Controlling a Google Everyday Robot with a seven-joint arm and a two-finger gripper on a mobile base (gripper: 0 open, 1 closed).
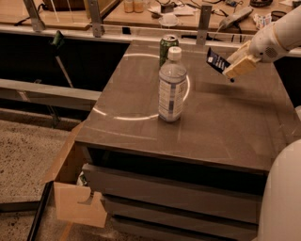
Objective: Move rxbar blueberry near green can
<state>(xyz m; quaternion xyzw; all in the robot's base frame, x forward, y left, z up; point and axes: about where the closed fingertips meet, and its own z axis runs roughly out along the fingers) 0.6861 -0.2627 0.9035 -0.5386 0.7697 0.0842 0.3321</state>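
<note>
I should let go of the rxbar blueberry on the brown table [193, 69], next to the green can and just behind the bottle.
The rxbar blueberry [216, 61], a small dark navy wrapper with white lettering, hangs tilted in the air over the right rear of the table. My gripper [232, 66] is shut on it, reaching in from the upper right on a white arm. The green can [168, 47] with a silver top stands upright at the far middle of the table, to the left of the bar and partly behind the bottle. The bar is lifted off the tabletop, about a hand's width right of the can.
A clear water bottle [172, 85] with a white cap stands mid-table in front of the can. The brown table [221, 127] has drawers below. An open cardboard box [75, 197] sits at the lower left. A cluttered bench [188, 12] runs behind.
</note>
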